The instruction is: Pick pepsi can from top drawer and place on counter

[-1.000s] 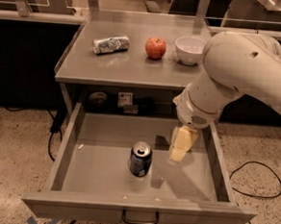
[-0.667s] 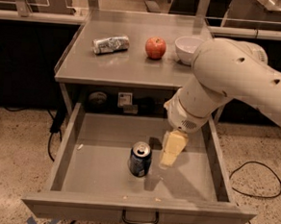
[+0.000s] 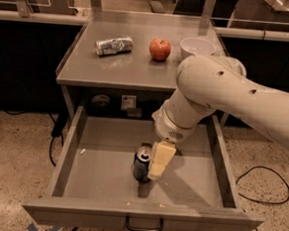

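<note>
My gripper is to close next on the upper part [image 3: 142, 155] of the pepsi can, just under its silver top.
The pepsi can [image 3: 141, 163], dark blue with a silver top, stands upright near the middle of the open top drawer [image 3: 101, 171], a little toward its front. My gripper [image 3: 157, 167], cream-coloured, reaches down into the drawer and sits right against the can's right side, overlapping it. The large white arm [image 3: 220, 93] comes in from the right and covers the drawer's back right part. The counter [image 3: 128, 69] is the grey tabletop above the drawer.
On the counter lie a dented silvery can [image 3: 113, 45] on its side, a red apple [image 3: 160, 49] and a white bowl [image 3: 197, 45]. The drawer has tall sides and a dark front handle [image 3: 144, 227]. A black cable [image 3: 263, 188] loops on the floor at the right.
My arm has swung left and down across the drawer. The gripper has gone from the drawer's right part to the can's right side. The can has not moved.
</note>
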Controlling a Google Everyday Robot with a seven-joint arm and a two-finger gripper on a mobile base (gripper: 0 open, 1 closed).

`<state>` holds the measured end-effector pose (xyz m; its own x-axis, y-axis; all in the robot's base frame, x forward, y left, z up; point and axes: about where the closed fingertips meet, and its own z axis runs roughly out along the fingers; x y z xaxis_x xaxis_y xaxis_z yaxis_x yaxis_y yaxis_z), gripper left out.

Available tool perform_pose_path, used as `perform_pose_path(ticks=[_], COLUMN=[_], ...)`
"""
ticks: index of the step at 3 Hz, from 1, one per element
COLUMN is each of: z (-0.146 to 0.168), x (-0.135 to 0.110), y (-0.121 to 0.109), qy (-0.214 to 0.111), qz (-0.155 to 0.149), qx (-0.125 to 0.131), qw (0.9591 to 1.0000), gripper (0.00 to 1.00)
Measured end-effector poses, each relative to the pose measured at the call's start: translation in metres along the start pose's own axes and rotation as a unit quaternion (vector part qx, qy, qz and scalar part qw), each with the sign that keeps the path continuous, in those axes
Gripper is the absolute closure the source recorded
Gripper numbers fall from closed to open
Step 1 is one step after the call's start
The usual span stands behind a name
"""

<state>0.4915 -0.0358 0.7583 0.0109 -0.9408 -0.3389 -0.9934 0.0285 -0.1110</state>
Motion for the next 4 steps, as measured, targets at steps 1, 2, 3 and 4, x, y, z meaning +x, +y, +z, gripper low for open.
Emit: perform_pose_path(ticks=[1,2,3,4], z=[0.029,0.046,0.046,0.054], x=[-0.008,-0.012,-0.012,-0.015], y=[0.005,0.011,0.011,0.007], qy=[-0.005,-0.017,-0.017,-0.023], qz=[-0.009,-0.011,-0.011,-0.019], qx=[-0.005,-0.015,-0.015,-0.017], qw=[0.9999,0.9997,0.9997,0.9994], gripper=[0.0,0.0,0.0,0.0])
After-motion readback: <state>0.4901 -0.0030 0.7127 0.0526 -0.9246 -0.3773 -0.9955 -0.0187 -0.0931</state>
